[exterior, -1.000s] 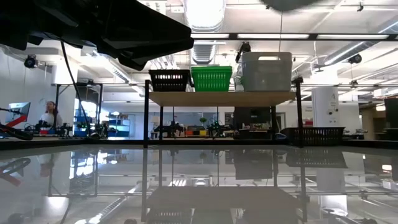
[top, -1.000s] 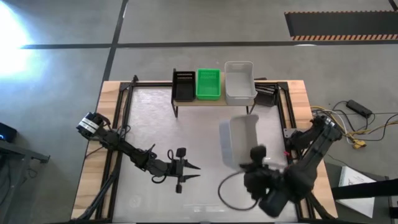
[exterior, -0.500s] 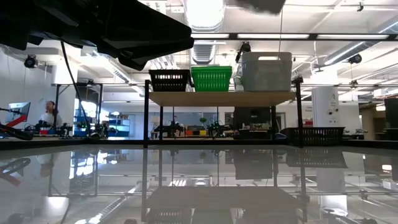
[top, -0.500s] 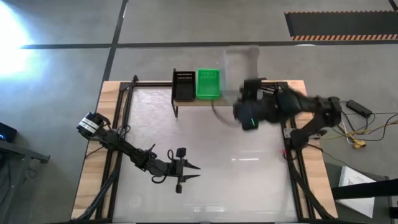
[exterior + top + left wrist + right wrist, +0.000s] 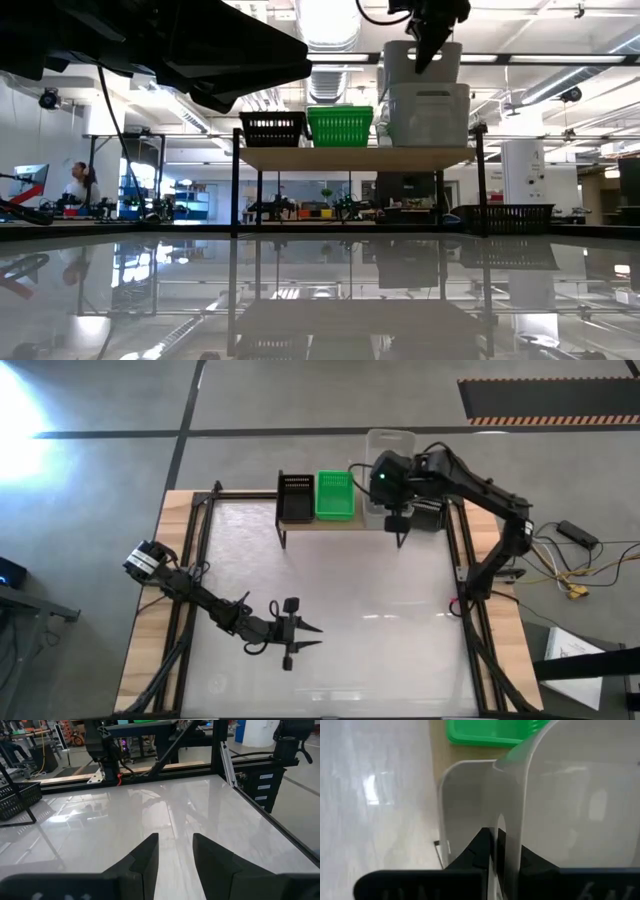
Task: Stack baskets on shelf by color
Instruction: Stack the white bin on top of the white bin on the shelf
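Observation:
The held white basket is high and set back over the shelf's white basket, so next my right gripper lets it go, then grabs its near rim (image 5: 524, 795) to settle it.
On the shelf (image 5: 350, 158) at the table's far edge stand a black basket (image 5: 295, 495), a green basket (image 5: 335, 495) and a white basket (image 5: 430, 115), side by side. My right gripper (image 5: 428, 55) is shut on a second white basket (image 5: 420, 65), right over the white one on the shelf. I cannot tell whether the two touch. My left gripper (image 5: 315, 637) stands open above the near left of the table, touching nothing. My right gripper pinches the held basket's near end wall (image 5: 509, 827) at the rim, one finger (image 5: 482, 847) outside and one inside. The fingers slant down from above. The basket hangs upright below them, lifted, with its open side up.
Another black basket (image 5: 505, 217) sits on the table right of the shelf, partly under my right arm in the high view. Black frame rails (image 5: 465, 560) run along the table's sides. Glossy tabletop (image 5: 350, 590) lies between the shelf and my left gripper.
My right gripper has swung from the table's near right to the far edge and risen, carrying the white basket. The basket has gone from tilted over the table to upright above the shelf's white basket.

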You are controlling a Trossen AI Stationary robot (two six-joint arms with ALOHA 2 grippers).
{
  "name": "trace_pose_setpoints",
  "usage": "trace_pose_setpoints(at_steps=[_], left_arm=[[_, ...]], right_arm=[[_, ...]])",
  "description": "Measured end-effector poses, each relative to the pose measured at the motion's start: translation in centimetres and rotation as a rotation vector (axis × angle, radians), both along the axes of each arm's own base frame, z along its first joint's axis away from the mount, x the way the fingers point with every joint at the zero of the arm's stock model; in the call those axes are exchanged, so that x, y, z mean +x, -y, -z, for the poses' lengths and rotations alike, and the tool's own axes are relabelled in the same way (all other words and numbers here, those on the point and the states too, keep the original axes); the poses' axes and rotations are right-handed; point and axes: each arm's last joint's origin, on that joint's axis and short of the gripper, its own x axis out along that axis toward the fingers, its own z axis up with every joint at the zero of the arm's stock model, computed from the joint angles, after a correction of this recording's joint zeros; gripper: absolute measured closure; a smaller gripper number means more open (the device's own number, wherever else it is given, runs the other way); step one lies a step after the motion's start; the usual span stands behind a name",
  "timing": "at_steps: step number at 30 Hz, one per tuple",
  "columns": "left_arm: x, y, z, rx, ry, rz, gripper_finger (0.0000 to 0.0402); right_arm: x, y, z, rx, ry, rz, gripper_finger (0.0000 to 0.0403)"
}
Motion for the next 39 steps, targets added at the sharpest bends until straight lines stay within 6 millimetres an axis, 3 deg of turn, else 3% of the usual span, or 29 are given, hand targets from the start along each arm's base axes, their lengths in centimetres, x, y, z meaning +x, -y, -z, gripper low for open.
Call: trace_pose_setpoints(at_steps=[12,26,39], left_arm=[[0.0,0.0,0.0,0.0,0.0,0.0,0.0297],[0.0,0.0,0.0,0.0,0.0,0.0,0.0297],[0.0,0.0,0.0,0.001,0.0,-0.001,0.0297]], right_arm=[[-0.1,-0.3,0.5,0.027,-0.072,-0.013,0.0387],[-0.1,-1.5,0.2,0.028,-0.071,-0.037,0.0291],[0.7,-1.5,0.8,0.081,-0.019,-0.009,0.0285]])
